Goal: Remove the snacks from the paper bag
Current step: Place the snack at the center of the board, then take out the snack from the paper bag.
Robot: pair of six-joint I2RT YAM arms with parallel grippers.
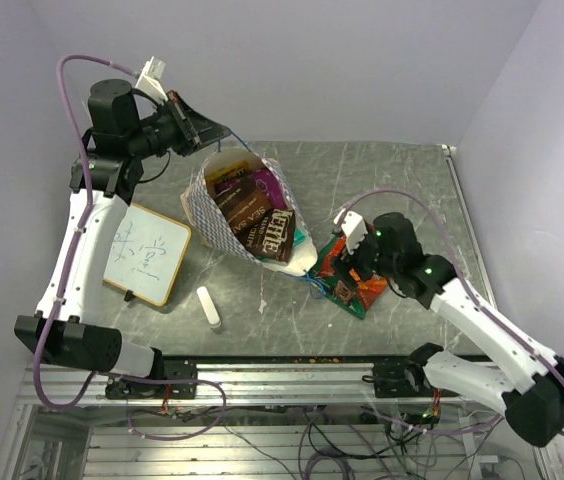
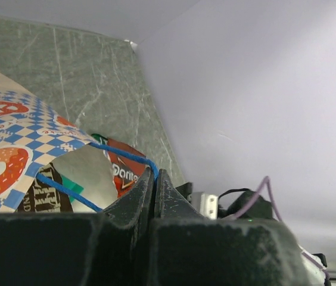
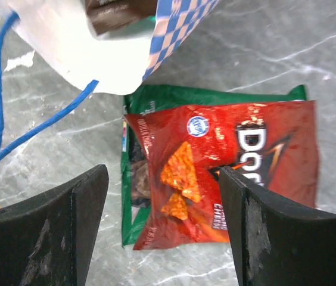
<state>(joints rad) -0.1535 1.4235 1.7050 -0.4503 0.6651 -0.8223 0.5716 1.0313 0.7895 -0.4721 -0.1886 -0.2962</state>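
Note:
My right hand needs to reach into the paper bag and grab the brown Kettle packet's end (image 1: 287,234) (image 3: 119,19), nearest the opening of the bag.
The chequered paper bag (image 1: 210,215) hangs tilted, its mouth low towards the right. Inside it show a purple packet (image 1: 232,170) and brown Kettle potato chip packets (image 1: 275,234). My left gripper (image 1: 212,134) is raised at the back and shut on the bag's blue cord handle (image 2: 126,156), which runs between its fingertips in the left wrist view (image 2: 155,173). A red Doritos packet (image 3: 227,167) lies on a green bag (image 3: 215,95) on the table beside the bag's mouth (image 3: 174,24). My right gripper (image 3: 163,173) is open and empty just above the Doritos (image 1: 354,288).
A wood-framed whiteboard (image 1: 147,250) lies at the left. A small white cylinder (image 1: 208,307) lies near the front edge. Walls close the table at the back and right. A loose blue cord handle (image 3: 1,119) trails by the right gripper.

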